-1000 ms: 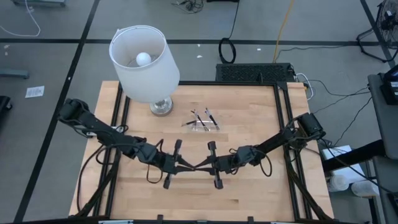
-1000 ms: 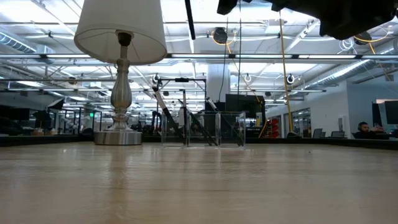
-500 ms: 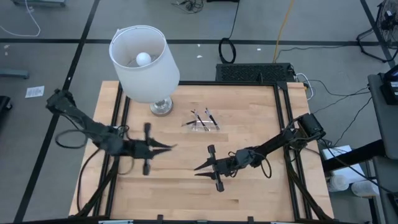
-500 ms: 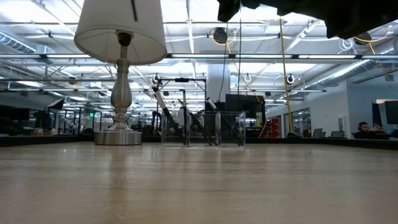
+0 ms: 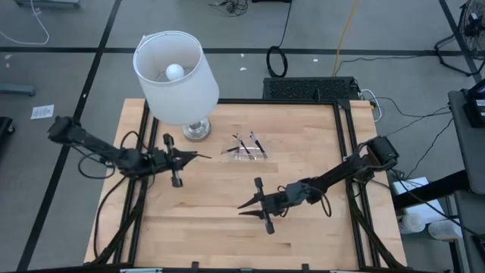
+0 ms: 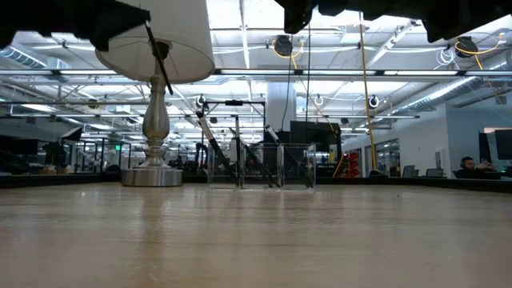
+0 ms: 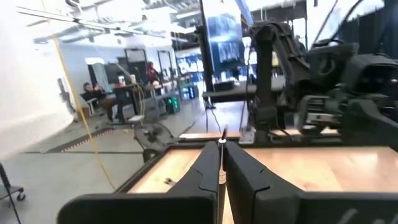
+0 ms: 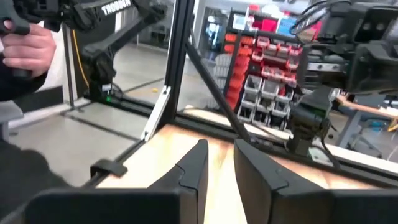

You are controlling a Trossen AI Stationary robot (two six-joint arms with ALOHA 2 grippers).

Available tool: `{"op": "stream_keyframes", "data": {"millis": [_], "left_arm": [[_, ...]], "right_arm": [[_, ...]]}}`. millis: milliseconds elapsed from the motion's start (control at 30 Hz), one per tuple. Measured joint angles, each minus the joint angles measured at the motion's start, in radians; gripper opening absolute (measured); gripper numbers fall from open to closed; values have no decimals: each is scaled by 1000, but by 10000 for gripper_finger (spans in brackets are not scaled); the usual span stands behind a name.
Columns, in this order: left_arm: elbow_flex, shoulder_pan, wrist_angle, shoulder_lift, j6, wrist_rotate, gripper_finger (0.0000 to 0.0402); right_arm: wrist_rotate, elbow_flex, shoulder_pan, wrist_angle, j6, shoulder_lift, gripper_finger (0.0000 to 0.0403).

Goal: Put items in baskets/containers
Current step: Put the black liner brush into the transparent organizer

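Observation:
Next, the left gripper releases the dark stick in the transparent tray, at its end (image 5: 234, 150) nearest the lamp.
My left gripper (image 5: 195, 157) hovers over the table's left part, near the lamp base, and is shut on one thin dark stick (image 6: 159, 60) with a pale end (image 7: 221, 142). The transparent tray (image 5: 246, 149) stands at the table's middle-far part. Several dark sticks (image 6: 254, 164) lean inside it. My right gripper (image 5: 241, 208) hangs open above the near-middle of the table and holds nothing; its fingers (image 8: 194, 163) show a gap in the right wrist view. My left gripper pinches the stick between its two fingers (image 7: 245, 169), which point level toward the table's right. The stick (image 6: 164, 76) lies along the gap between them, its pale end (image 7: 221, 142) at the fingertips. It slants down below the gripper, lifted clear of the table.
A lamp with a white shade (image 5: 176, 72) stands on its metal base (image 5: 197, 130) at the far left, close to my left gripper. Black frame rails (image 5: 345, 144) edge the table. A black box (image 5: 311, 89) sits beyond the far edge. A person's hand (image 8: 28, 43) shows off-table.
My left gripper has drawn away from my right gripper at the near-middle, moving toward the table's left and then its far edge, and has carried the stick along toward the lamp. My right gripper has stayed near the middle.

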Motion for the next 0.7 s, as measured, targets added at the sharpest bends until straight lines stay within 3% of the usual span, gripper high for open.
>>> {"op": "stream_keyframes", "data": {"millis": [167, 367, 567, 700], "left_arm": [[-81, 142, 129, 17, -38, 133, 8], [-70, 321, 189, 85, -61, 273, 8], [-34, 470, 269, 263, -146, 387, 8], [-31, 502, 472, 415, -152, 395, 8]], "right_arm": [[1, 0, -3, -58, -22, -17, 52], [0, 0, -20, -76, -31, -17, 39], [0, 0, -25, -78, -47, -17, 29], [0, 0, -26, -79, -92, -17, 24]]}}
